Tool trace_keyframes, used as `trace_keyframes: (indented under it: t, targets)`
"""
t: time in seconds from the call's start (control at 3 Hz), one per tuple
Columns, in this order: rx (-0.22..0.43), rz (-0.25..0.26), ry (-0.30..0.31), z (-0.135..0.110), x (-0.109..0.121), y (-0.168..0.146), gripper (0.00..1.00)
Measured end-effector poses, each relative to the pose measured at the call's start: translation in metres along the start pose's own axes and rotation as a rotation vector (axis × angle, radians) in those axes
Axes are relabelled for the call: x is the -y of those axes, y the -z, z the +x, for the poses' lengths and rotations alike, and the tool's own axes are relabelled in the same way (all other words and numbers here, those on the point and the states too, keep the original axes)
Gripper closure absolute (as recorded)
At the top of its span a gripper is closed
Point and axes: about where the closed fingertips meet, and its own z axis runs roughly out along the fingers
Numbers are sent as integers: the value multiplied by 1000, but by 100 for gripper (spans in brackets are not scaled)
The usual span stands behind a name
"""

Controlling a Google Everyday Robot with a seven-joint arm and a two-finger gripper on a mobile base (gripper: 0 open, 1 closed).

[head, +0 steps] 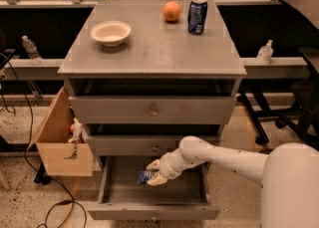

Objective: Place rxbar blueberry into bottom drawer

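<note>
Next, my gripper lets go of the rxbar blueberry around the middle of the open bottom drawer's inside (151, 183).
The bottom drawer (149, 210) of the grey cabinet is pulled out, its floor showing. My gripper (154, 171) reaches into it from the right on a white arm. It is shut on the rxbar blueberry (145, 176), a small dark-blue wrapper with pale print, held at the gripper's left side just above the drawer floor. I cannot tell if the bar touches the floor.
The two upper grey drawers (152, 109) stand slightly out. On the cabinet top are a white bowl (110, 32), an orange (172, 11) and a blue soda can (197, 15). A tan box (60, 140) stands on the floor at the cabinet's left. Benches and bottles stand behind.
</note>
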Motion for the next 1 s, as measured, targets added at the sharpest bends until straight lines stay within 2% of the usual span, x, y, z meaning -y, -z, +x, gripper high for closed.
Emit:
trace_keyframes:
  t: [1.0]
  targets:
    - [17, 4, -53, 64, 10, -63, 100]
